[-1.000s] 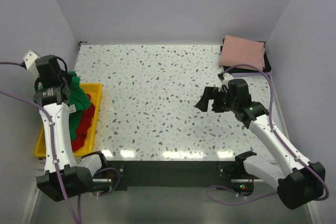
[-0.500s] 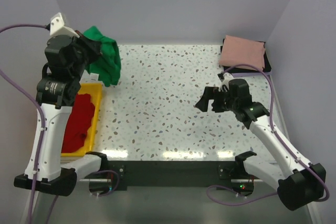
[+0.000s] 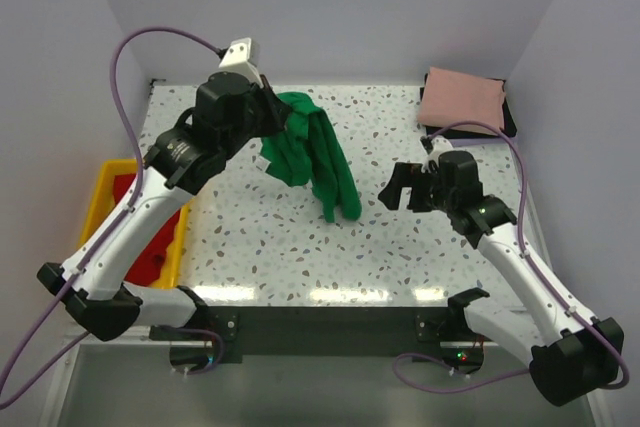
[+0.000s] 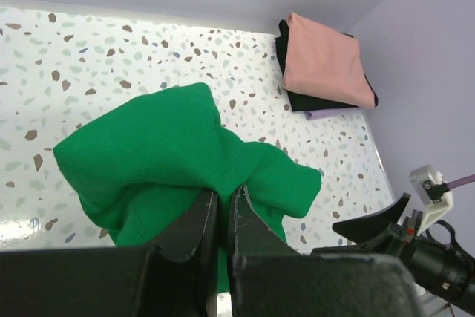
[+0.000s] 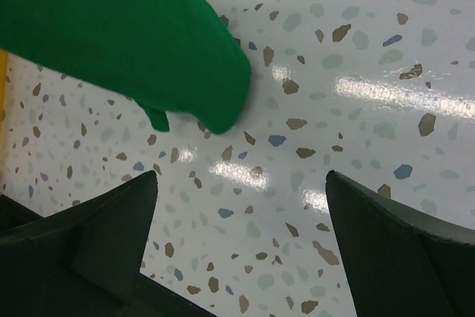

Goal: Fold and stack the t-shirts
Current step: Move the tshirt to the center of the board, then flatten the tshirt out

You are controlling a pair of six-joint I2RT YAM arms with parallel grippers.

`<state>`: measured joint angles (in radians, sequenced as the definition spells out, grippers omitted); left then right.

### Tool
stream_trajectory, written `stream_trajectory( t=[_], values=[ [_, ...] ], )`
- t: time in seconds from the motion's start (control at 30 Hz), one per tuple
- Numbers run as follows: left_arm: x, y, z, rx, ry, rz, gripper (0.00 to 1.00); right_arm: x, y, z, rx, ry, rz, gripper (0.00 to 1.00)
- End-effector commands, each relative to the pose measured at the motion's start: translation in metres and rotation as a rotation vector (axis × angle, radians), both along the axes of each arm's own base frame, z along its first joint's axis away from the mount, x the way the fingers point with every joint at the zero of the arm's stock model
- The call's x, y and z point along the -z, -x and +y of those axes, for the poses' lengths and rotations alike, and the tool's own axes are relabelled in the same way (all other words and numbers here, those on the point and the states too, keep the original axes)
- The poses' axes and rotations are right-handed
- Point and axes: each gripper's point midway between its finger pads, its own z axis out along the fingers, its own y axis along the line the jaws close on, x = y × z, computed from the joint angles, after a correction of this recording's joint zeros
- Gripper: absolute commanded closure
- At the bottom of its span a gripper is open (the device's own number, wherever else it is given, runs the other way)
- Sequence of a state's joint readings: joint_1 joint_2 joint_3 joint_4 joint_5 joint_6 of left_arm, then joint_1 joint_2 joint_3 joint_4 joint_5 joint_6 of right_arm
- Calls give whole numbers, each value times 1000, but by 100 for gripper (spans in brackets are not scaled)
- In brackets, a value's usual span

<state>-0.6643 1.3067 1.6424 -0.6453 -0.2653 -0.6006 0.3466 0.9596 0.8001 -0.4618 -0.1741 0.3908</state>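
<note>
Next, I move my right gripper to the bright green t-shirt's loose end (image 3: 329, 216) (image 5: 158, 119), closest to the front edge of the table, and close it there.
My left gripper (image 3: 281, 119) is shut on the bright green t-shirt (image 3: 318, 157) and holds it bunched and hanging over the middle of the table; in the left wrist view the cloth (image 4: 171, 154) is pinched between the closed fingers (image 4: 225, 206). The red t-shirt (image 3: 150, 257) lies in the yellow tray (image 3: 95, 202) at the left. The salmon pink t-shirt (image 3: 460, 99) lies folded at the far right corner and shows in the left wrist view (image 4: 326, 64). My right gripper (image 3: 398, 187) is open and empty, just right of the hanging green shirt (image 5: 126, 35).
The pink shirt rests on a dark folded cloth (image 3: 507, 119). The speckled tabletop (image 3: 250, 217) is walled at the back and both sides. A purple cable (image 3: 150, 47) loops above the left arm.
My left arm has lifted the green shirt out of the yellow tray and swung it right, over the middle of the table. The right arm has barely moved.
</note>
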Motion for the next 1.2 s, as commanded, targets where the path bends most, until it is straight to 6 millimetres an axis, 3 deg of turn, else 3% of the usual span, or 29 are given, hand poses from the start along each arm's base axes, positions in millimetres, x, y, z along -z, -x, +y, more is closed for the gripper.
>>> stream_trajectory(
  t=[0.0, 0.07, 0.13, 0.17, 0.23, 0.27, 0.33, 0.37, 0.4, 0.43, 0.47, 0.5, 0.53, 0.6, 0.63, 0.7, 0.8, 0.9, 1.0, 1.17],
  values=[
    [4, -19, -3, -30, 6, -33, 100, -23, -10, -5, 35, 6, -75, 1],
    [35, -32, -5, -30, -33, 34, 100, -20, -13, -5, 45, 5, -66, 1],
    [82, -47, -17, 32, -44, 128, 100, -14, -16, -2, 48, -2, -46, 1],
    [99, -62, -4, 11, -37, 164, 100, -11, -18, -1, 53, -3, -36, 1],
    [150, -74, -5, 70, -26, 284, 79, -1, -21, 6, 32, -14, 3, 1],
    [174, -85, 10, 33, -45, 337, 70, 4, -21, 11, 18, -29, 23, 1],
    [201, -84, 26, -6, -72, 390, 60, 18, -16, 23, -25, -69, 63, 1],
    [209, -84, 36, -25, -71, 403, 54, 24, -11, 31, -41, -79, 82, 1],
    [204, -79, 42, -40, -53, 388, 50, 27, -10, 36, -46, -81, 76, 1],
    [218, -73, 51, -67, -62, 403, 49, 39, -7, 34, -21, -51, 83, 1],
    [211, -68, 60, -98, -46, 390, 47, 44, 1, 45, -37, -52, 94, 1],
    [214, -64, 69, -136, -53, 393, 46, 46, 2, 51, -40, -56, 89, 1],
    [230, -55, 79, -168, -69, 423, 46, 54, 4, 53, -22, -39, 93, 1],
    [232, -42, 86, -196, -46, 423, 48, 60, 12, 74, -42, -35, 96, 2],
    [248, -31, 87, -189, -43, 449, 49, 61, 12, 82, -42, -32, 93, 4],
    [258, -21, 87, -186, -22, 466, 53, 66, 13, 105, -54, -21, 86, 9],
    [292, -4, 78, -131, -1, 542, 60, 72, 11, 138, -73, 9, 76, 30],
    [302, 0, 65, -72, 21, 552, 61, 82, 2, 159, -78, 48, 84, 39],
    [318, 1, 58, -44, -24, 580, 61, 84, -8, 172, -64, 51, 75, 45],
    [340, 0, 44, -33, -75, 619, 57, 106, -16, 180, -46, 87, 107, 52]
  ],
)
